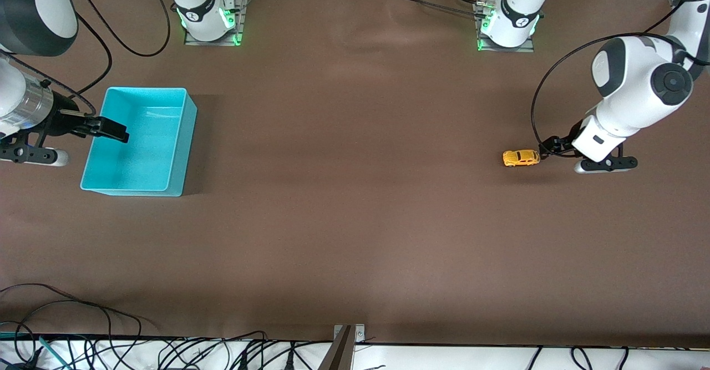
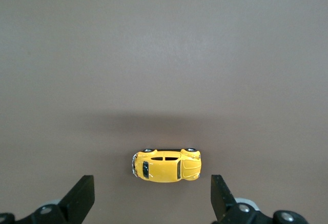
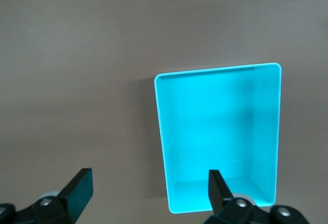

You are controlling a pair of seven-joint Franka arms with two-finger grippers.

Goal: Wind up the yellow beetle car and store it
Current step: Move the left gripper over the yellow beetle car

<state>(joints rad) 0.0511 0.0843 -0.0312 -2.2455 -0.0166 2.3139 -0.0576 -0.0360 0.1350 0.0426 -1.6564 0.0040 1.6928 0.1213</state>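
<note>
I need to next close my left gripper on the yellow beetle car's long sides (image 1: pixel 523 160) (image 2: pixel 165 154) at its doors, so that its hood stays clear ahead of the fingers.
The yellow beetle car (image 1: pixel 521 158) stands on its wheels on the brown table, toward the left arm's end. My left gripper (image 1: pixel 547 147) is open and empty, well above the table, beside the car on the side toward the left arm's end. In the left wrist view the car (image 2: pixel 165 165) lies just ahead of the gripper (image 2: pixel 151 185), apart from both spread fingers. The turquoise bin (image 1: pixel 184 142) stands empty toward the right arm's end. My right gripper (image 1: pixel 113 130) is open and empty over the bin's outer edge. In the right wrist view the bin (image 3: pixel 215 131) sits ahead of the gripper (image 3: pixel 147 179).
The two arm bases (image 1: pixel 211 15) (image 1: pixel 507 23) stand along the table's edge farthest from the front camera. Loose cables (image 1: pixel 83 314) and a metal bracket (image 1: pixel 349 336) lie along the edge nearest to it. Bare brown table spans between the bin and the car.
</note>
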